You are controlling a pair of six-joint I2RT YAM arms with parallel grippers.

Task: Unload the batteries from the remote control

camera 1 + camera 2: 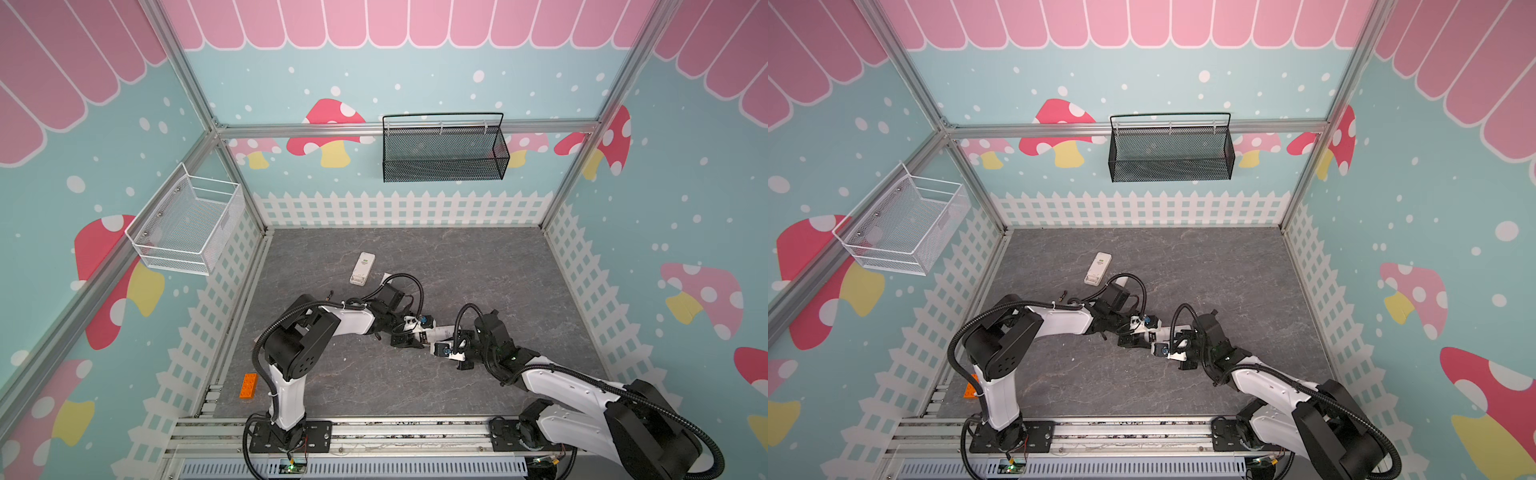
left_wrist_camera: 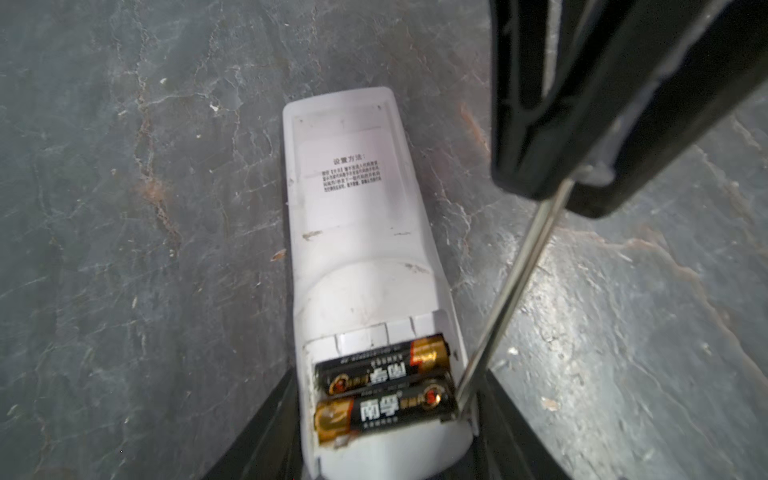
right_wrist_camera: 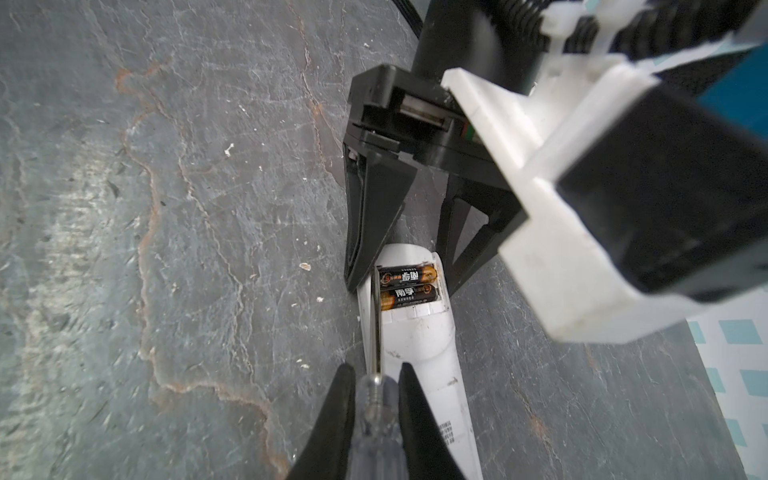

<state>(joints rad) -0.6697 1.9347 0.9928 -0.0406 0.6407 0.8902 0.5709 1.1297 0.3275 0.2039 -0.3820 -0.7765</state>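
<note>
The fingers of my left gripper sit on both sides of the battery bay, so they should open and take the remote's middle point(image 2: 371, 292) before lifting the remote to drop a battery out.
The white remote control point(image 2: 357, 208) lies back up on the grey table, its battery bay uncovered. Two batteries point(image 2: 382, 370), black with gold ends, sit side by side in the bay point(image 3: 407, 286). My left gripper point(image 2: 386, 457) is shut on the remote's battery end, one finger point(image 2: 266, 436) on each side. My right gripper point(image 3: 376, 382) is shut on a clear-handled screwdriver point(image 3: 374, 432). Its metal shaft point(image 2: 511, 291) slants down, and the tip touches the end of the battery nearer the remote's end. In both top views the two grippers point(image 1: 419, 336) point(image 1: 1160, 349) meet mid-table over the remote point(image 1: 442, 332).
A second white remote point(image 1: 362, 269) lies farther back on the table. A small dark thin object point(image 1: 330, 295) rests behind the left arm. An orange brick point(image 1: 248, 386) sits at the front left edge. A white wire basket point(image 1: 187, 224) and a black mesh basket point(image 1: 444, 149) hang on the walls.
</note>
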